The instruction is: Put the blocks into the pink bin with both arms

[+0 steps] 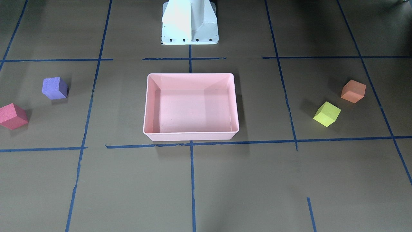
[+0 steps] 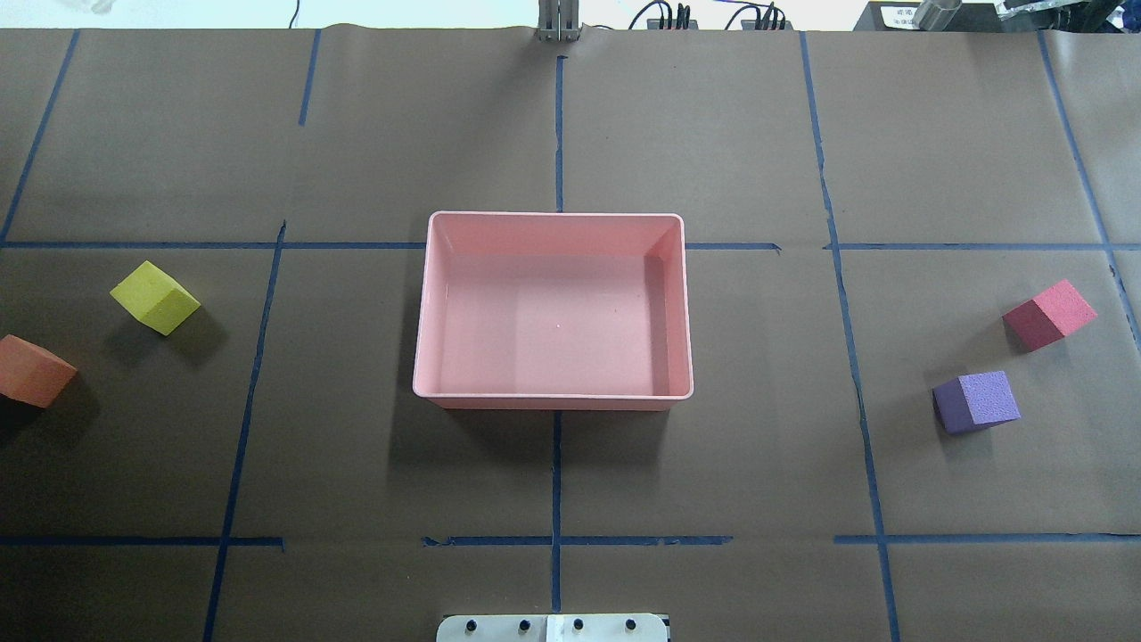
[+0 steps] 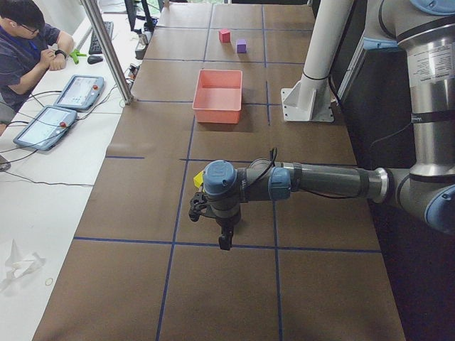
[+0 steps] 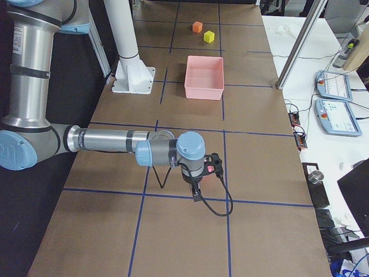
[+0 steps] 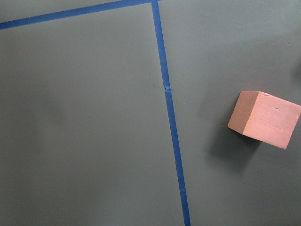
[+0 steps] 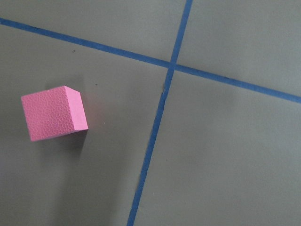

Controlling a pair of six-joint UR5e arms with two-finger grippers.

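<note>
The robot's right gripper should next move to the red block beside the purple block and close on the red block's opposite sides (image 1: 15, 114) (image 6: 55, 113).
The pink bin (image 2: 553, 399) stands empty at the table's middle. The yellow block (image 2: 154, 297) and the orange block (image 2: 34, 371) lie on my left side. The red block (image 2: 1049, 314) and the purple block (image 2: 976, 402) lie on my right side. My left gripper (image 3: 223, 243) shows only in the exterior left view, hanging above the table near the yellow block (image 3: 197, 181). My right gripper (image 4: 196, 197) shows only in the exterior right view. I cannot tell whether either is open or shut. The left wrist view shows the orange block (image 5: 264, 118), the right wrist view the red block (image 6: 54, 113).
The white pedestal (image 1: 190, 24) stands behind the bin on the robot's side. Blue tape lines (image 2: 556, 473) cross the brown table cover. An operator (image 3: 28, 42) sits at a side table with tablets (image 3: 44, 126).
</note>
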